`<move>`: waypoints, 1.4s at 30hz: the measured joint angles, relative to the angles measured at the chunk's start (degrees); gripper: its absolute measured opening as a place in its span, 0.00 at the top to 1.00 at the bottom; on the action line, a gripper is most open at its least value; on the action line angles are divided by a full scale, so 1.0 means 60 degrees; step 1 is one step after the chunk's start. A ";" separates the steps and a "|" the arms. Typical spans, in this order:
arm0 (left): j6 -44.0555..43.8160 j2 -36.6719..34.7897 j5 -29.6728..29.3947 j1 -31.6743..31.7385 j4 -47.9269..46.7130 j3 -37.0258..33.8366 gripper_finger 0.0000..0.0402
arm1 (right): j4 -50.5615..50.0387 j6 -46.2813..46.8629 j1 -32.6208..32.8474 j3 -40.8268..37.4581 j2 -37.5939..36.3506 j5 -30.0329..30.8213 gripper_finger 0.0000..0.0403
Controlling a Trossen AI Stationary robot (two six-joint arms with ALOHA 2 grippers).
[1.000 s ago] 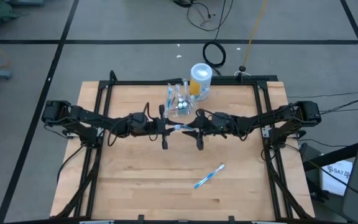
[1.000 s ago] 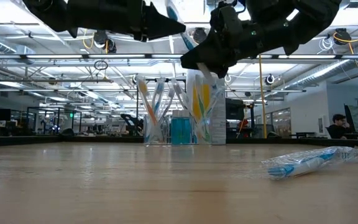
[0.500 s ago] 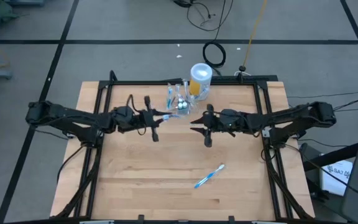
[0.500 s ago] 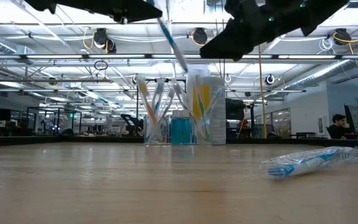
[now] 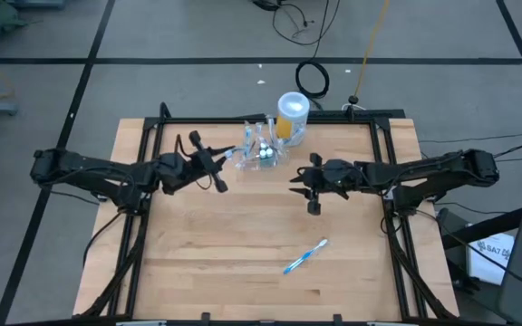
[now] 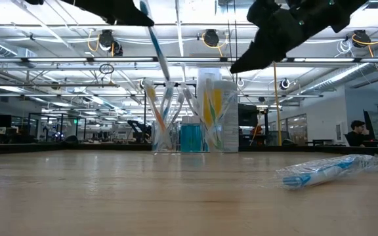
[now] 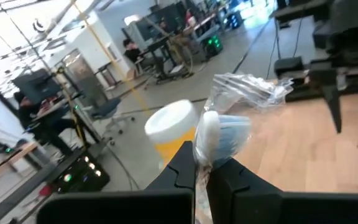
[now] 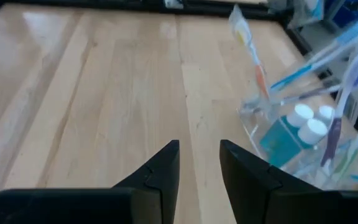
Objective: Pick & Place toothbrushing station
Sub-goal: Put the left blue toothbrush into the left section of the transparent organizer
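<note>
The robot's left gripper needs to release the wrapped toothbrush inside the clear cup (image 5: 258, 155), among the other toothbrushes.
My left gripper (image 5: 212, 164) is shut on a blue-and-white toothbrush in a clear wrapper (image 7: 224, 132), high above the table, just left of the toothbrushing station (image 5: 261, 149). That station is a clear cup holding several toothbrushes, seen in the low view (image 6: 174, 121) standing at the far edge. My right gripper (image 5: 301, 189) hovers open with nothing in it, to the right of the cup, which also shows in its wrist view (image 8: 303, 127). A second wrapped toothbrush (image 5: 304, 256) lies flat on the table near the front. My left gripper pinches the handle of the wrapped toothbrush (image 7: 205, 147) between its two fingers; the bristled head sticks out past them. The fingers come about level from the table's left. The brush (image 6: 157, 46) is lifted clear, slanting down from the fingers toward the cup, its free end (image 6: 167, 73) lowest.
A taller yellow container with a white lid (image 5: 293, 113) stands right behind the cup at the far edge. A black frame (image 5: 152, 136) runs round the wooden table. The table's middle and left show bare wood.
The two grippers, close together over the table's middle a second ago with the toothbrush between them, have drawn apart. My left gripper has carried the brush up, leftward and toward the far edge near the cup, and the brush now slants downward. My right gripper has drawn back rightward.
</note>
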 joint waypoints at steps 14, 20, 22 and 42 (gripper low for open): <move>-0.1031 0.0048 -0.0310 0.0004 -0.0374 0.0000 0.95 | -0.1615 0.0645 -0.0004 0.0000 0.0004 0.2732 0.76; -0.1301 0.0415 -0.0301 0.0115 -0.0241 0.0000 0.98 | -0.1702 0.0718 -0.0002 0.0000 0.0007 0.2696 0.76; -0.1304 0.0596 -0.0304 0.0272 -0.0162 0.0000 0.97 | -0.1702 0.0721 -0.0004 0.0000 0.0007 0.2696 0.76; -0.3056 0.1239 0.0517 0.1723 -0.1051 0.0000 0.97 | -0.1665 0.0692 -0.0004 0.0000 0.0007 0.2685 0.76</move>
